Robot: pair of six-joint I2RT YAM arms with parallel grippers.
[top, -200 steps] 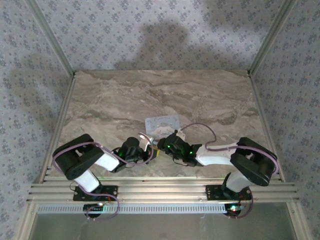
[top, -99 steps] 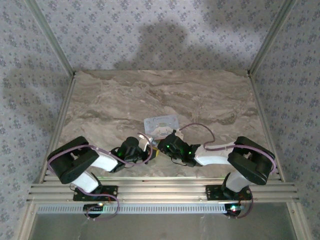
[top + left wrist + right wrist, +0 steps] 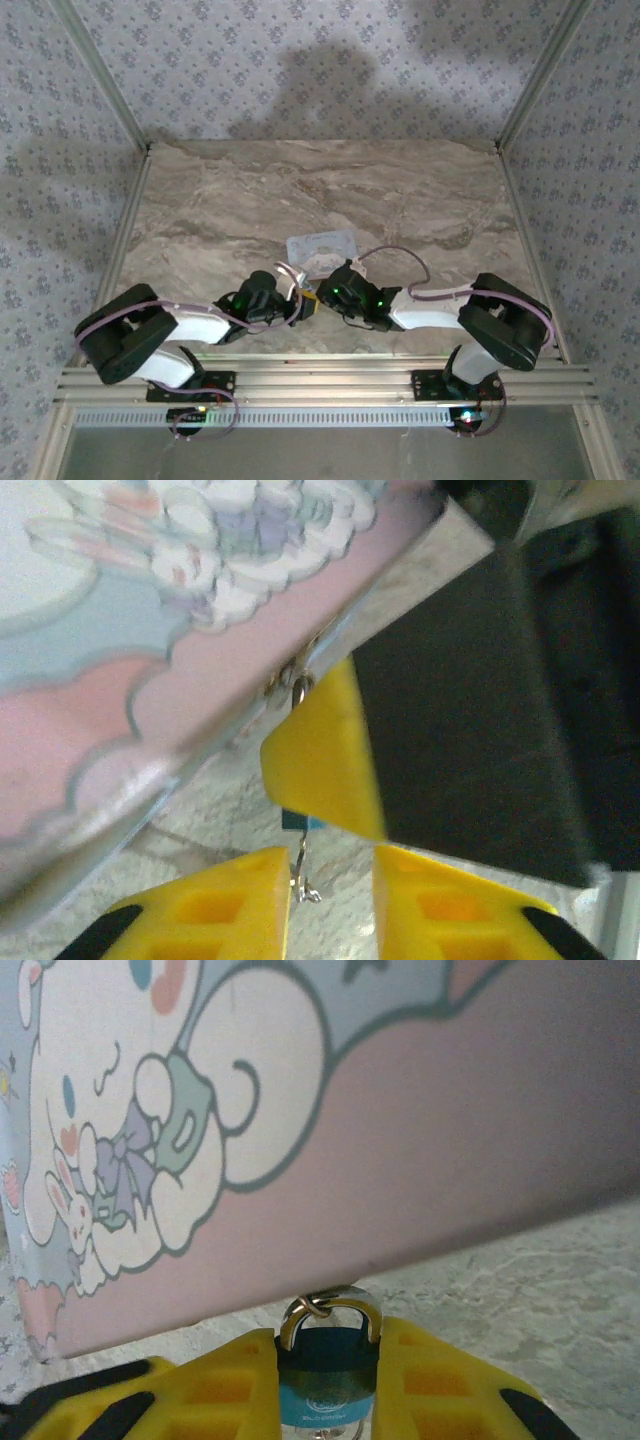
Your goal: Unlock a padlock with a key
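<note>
I will back my left gripper off, centre its fingers and close on the key's outer end (image 3: 306,890), because the key under the padlock lies against one of those fingers.
The padlock (image 3: 328,1380), small with a dark top and a blue band, is clamped between the yellow fingers of my right gripper (image 3: 328,1360). Its silver shackle (image 3: 330,1310) hooks through a ring on the edge of the cartoon-printed tin (image 3: 300,1110). In the left wrist view a thin silver key (image 3: 300,872) hangs from the padlock's blue underside (image 3: 298,822). It lies against the inner face of one finger of my left gripper (image 3: 330,870), whose jaws stand apart. From above, the left gripper (image 3: 297,301) and right gripper (image 3: 318,298) meet tip to tip just in front of the tin (image 3: 322,247).
The tin lies flat on the marble-patterned table (image 3: 330,190), near the middle front. Aluminium frame posts stand at the back corners and a rail (image 3: 320,378) runs along the near edge. The right gripper's black body (image 3: 480,700) is close over my left fingers.
My left jaws have parted and the key stays in the padlock. The left arm's elbow has swung down and to the left. The right gripper has closed on the padlock.
</note>
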